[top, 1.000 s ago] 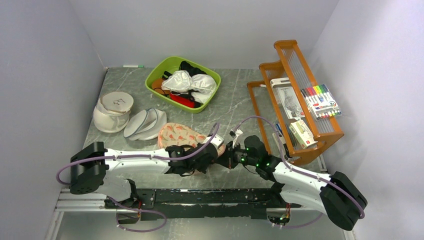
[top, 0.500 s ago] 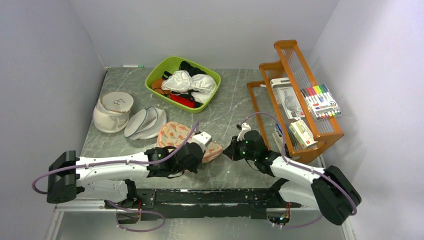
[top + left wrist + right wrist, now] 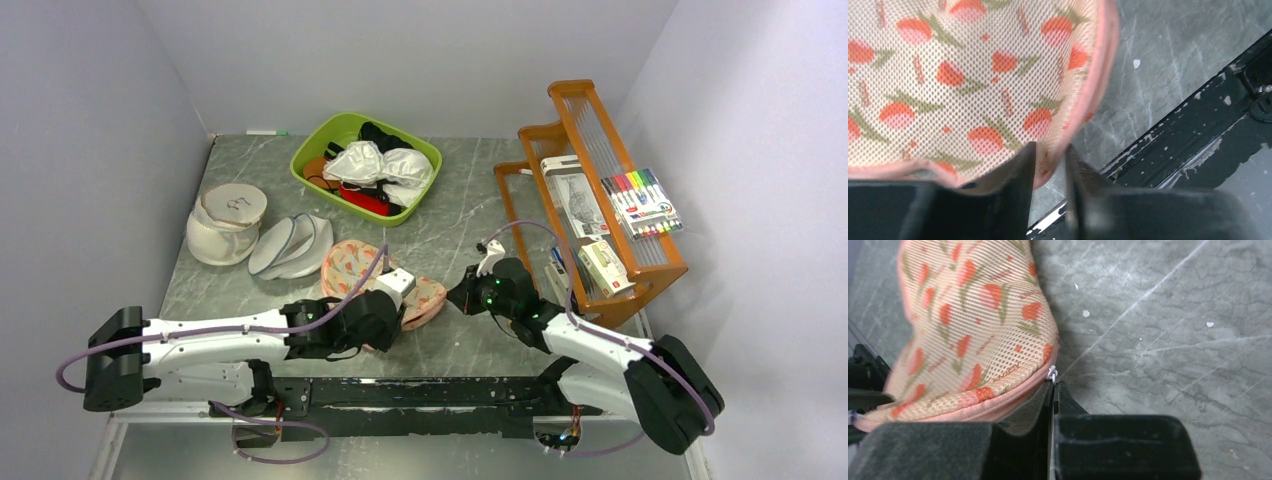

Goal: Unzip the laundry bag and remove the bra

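Observation:
I can see my left gripper on the bag's pink rim far from the white zip pull, so next I take the bag's rim closer to the pull [image 3: 1015, 391] and steady the bag.
The laundry bag [image 3: 350, 262], pale pink mesh with an orange-red floral print, lies flat at the near middle of the table. My left gripper [image 3: 388, 308] is at its near edge. In the left wrist view the left gripper [image 3: 1050, 152] stands slightly open, and the bag's [image 3: 973, 75] pink rim rests between the fingers against the left one. My right gripper [image 3: 458, 298] is at the bag's right end. Seen from the right wrist, the right gripper [image 3: 1053, 386] is shut on the white zip pull [image 3: 1052, 373] at the bag's [image 3: 973, 315] seam. The bra is hidden.
A green bin [image 3: 310, 160] of white and dark garments stands at the back. White mesh bags [image 3: 290, 245] and a round white stack [image 3: 228, 222] lie at the left. An orange rack [image 3: 590, 190] with markers [image 3: 640, 203] stands at the right. A black rail [image 3: 420, 392] runs along the near edge.
My left arm has drawn back to the left along the bag's near edge and its jaws have parted. The right gripper has shifted slightly right and away, still shut.

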Controlling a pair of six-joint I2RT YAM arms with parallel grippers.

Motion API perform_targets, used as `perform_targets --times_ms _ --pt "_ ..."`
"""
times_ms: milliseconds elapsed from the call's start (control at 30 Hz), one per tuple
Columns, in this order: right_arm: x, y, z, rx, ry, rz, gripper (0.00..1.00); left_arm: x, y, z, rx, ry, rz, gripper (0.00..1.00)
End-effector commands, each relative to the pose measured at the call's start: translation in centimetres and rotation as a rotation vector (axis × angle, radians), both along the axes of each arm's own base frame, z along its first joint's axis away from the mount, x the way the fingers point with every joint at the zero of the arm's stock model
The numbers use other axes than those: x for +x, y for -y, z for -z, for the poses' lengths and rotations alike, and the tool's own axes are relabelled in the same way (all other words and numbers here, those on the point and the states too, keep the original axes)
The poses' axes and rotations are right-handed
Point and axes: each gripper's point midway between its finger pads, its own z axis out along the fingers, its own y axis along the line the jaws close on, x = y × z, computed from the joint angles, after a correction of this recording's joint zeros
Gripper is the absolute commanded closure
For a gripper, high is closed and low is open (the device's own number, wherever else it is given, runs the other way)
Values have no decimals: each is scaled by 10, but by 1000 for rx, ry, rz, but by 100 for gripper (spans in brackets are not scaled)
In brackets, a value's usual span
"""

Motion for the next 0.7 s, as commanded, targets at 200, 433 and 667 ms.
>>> perform_targets --times_ms 200,433,667 --pt "-14 -7 -37 84 113 -124 100 -12 49 -55 -92 24 216 20" --pt "-30 -16 -41 168 77 -179 100 8 75 -53 -62 56 164 18" --pt "-39 -15 -42 203 69 -186 100 32 81 -25 84 94 79 19"
